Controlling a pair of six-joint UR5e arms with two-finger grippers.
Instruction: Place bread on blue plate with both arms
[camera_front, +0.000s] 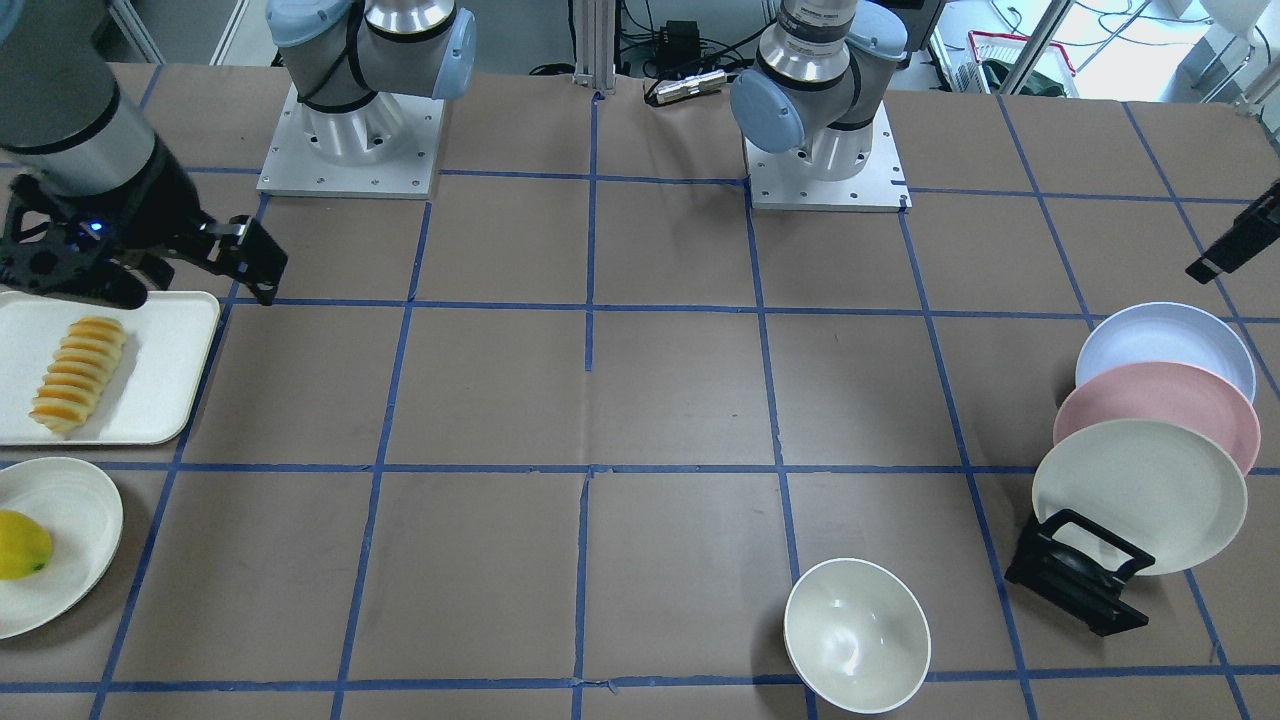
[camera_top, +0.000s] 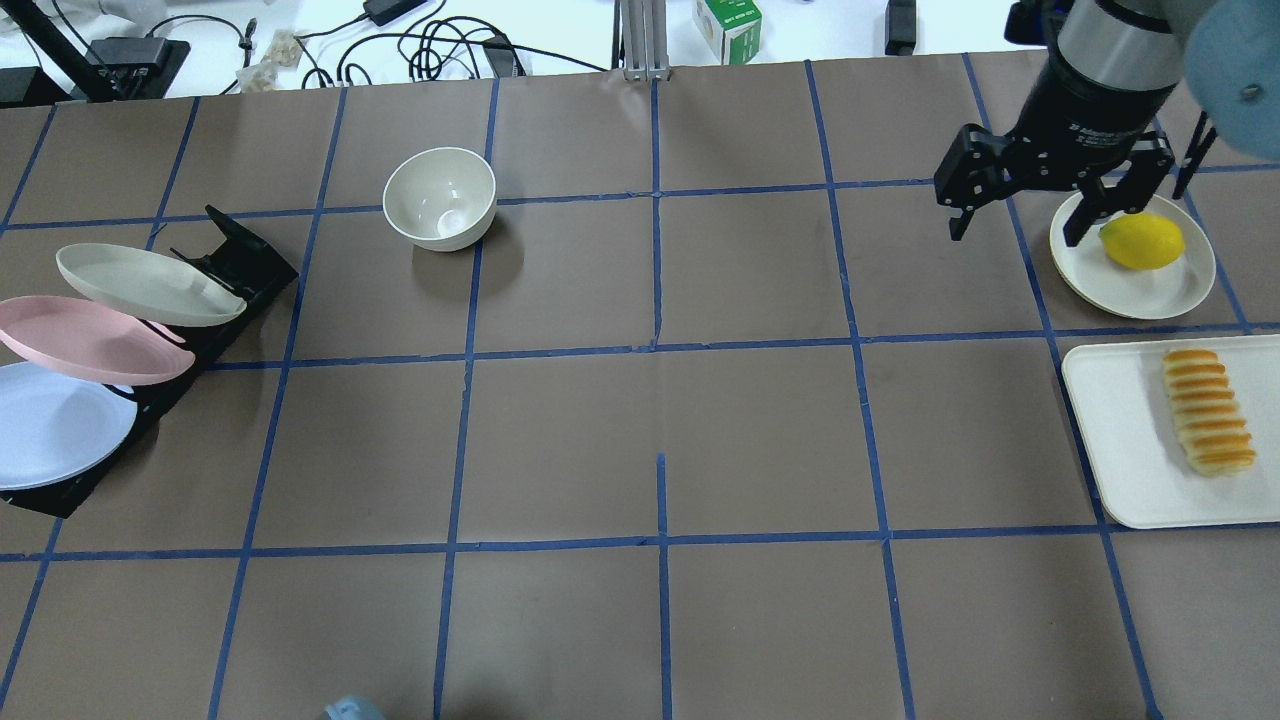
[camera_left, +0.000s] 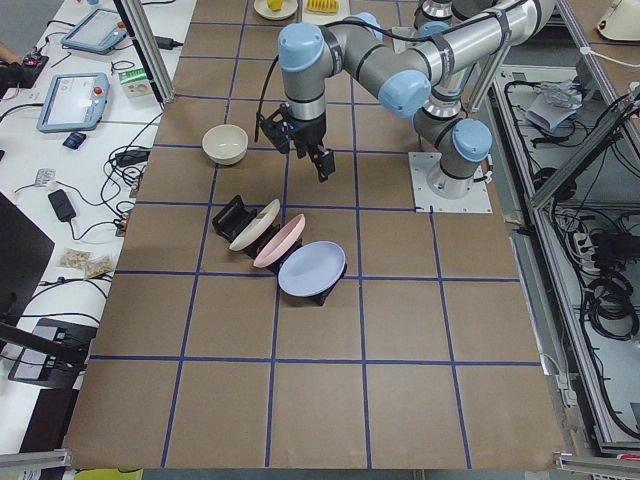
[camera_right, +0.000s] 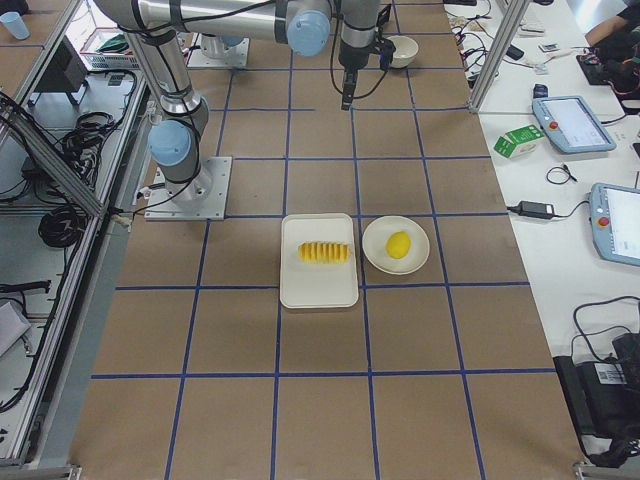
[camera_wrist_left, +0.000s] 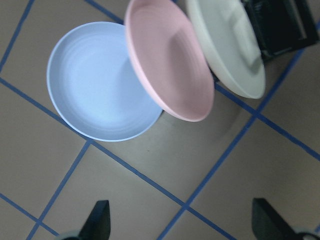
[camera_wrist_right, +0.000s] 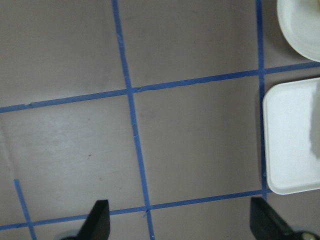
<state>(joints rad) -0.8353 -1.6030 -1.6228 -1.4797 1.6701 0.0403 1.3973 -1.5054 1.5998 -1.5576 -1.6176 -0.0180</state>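
Observation:
My left gripper is going to the blue plate. It will close on the blue plate's rim (camera_front: 1233, 335) (camera_wrist_left: 49, 70), on the side facing away from the pink plate.
The bread (camera_top: 1207, 410) lies on a white tray (camera_top: 1120, 440) at the table's right end; it also shows in the front view (camera_front: 78, 372). My right gripper (camera_top: 1012, 235) is open and empty, hovering left of the tray, over bare table. In its wrist view its fingertips (camera_wrist_right: 97, 220) are spread over bare table, with the tray (camera_wrist_right: 290, 140) at the right edge. The blue plate (camera_top: 50, 425) leans in a black rack at the left end. My left gripper (camera_wrist_left: 181, 222) is open and empty above the rack, with the blue plate (camera_wrist_left: 95, 85) below it.
A pink plate (camera_top: 90, 340) and a cream plate (camera_top: 145, 285) lean in the same rack (camera_top: 245, 260). A white bowl (camera_top: 440, 198) stands at the far middle left. A lemon (camera_top: 1142, 241) lies on a small cream plate (camera_top: 1170, 285) beyond the tray.

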